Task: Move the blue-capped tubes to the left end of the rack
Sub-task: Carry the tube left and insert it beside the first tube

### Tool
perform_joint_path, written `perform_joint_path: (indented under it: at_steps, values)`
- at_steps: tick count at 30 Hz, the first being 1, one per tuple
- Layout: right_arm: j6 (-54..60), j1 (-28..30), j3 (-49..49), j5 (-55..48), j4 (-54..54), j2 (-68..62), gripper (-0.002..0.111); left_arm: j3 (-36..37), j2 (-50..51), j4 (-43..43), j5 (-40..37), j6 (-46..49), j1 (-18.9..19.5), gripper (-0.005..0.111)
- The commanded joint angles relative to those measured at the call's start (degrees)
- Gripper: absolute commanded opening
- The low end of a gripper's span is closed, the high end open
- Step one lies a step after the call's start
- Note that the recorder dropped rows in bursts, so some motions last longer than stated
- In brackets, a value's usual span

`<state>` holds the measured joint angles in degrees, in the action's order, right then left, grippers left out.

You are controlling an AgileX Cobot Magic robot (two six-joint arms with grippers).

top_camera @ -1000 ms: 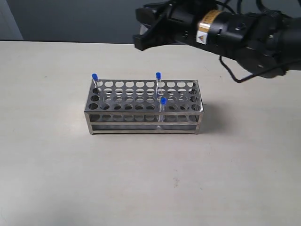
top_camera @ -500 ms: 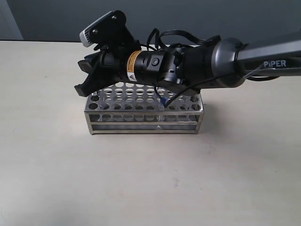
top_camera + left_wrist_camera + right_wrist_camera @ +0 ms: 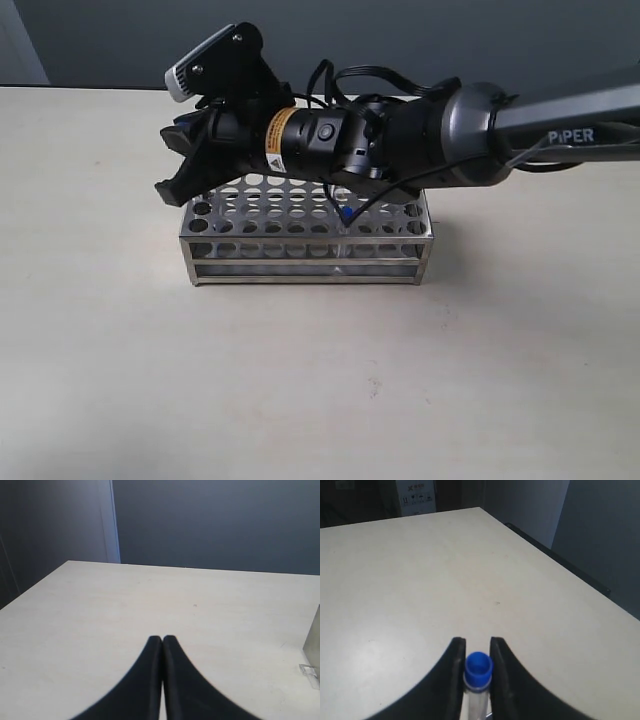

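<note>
Next, my right gripper lets go of the blue-capped tube in the rack's end column (image 3: 207,192), just in front of the back corner hole.
The shiny metal rack (image 3: 300,235) stands mid-table. My right arm reaches across it, and the right gripper (image 3: 172,163) hangs over the rack's left end. In the right wrist view that gripper (image 3: 477,641) is shut on a blue-capped tube (image 3: 479,668), both fingers pressing its cap. The tube's lower part is hidden. Another blue cap (image 3: 345,213) peeks out under the arm near the rack's front middle. The other tubes are hidden behind the arm. My left gripper (image 3: 162,639) is shut and empty above bare table, away from the rack.
The beige table (image 3: 300,380) spreads wide in front of the rack and to its left. A dark wall (image 3: 100,40) runs behind the table. A grey metal edge (image 3: 313,637) shows at the border of the left wrist view.
My right arm swung from the upper right down across the rack to its left end, covering the back tubes. Over the last half second it has barely shifted.
</note>
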<state>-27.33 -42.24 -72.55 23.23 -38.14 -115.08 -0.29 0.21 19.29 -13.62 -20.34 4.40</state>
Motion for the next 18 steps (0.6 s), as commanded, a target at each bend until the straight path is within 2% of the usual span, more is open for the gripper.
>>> perform_joint_path:
  at_steps: [1,7,18]
  values:
    - [0.99,-0.01,0.06,-2.23,-0.3,-1.21,0.0,0.19,-0.21,-0.16,0.31,-0.11,-0.53,0.0]
    - [2.07,-0.01,-2.7,-8.05,-0.3,-1.21,0.0,0.19,-0.21,-0.16,0.31,-0.11,-0.53,0.0]
    - [1.27,-0.01,-4.28,-7.84,-0.87,-2.5,0.0,0.19,-0.21,-0.16,0.31,-0.01,-0.53,0.0]
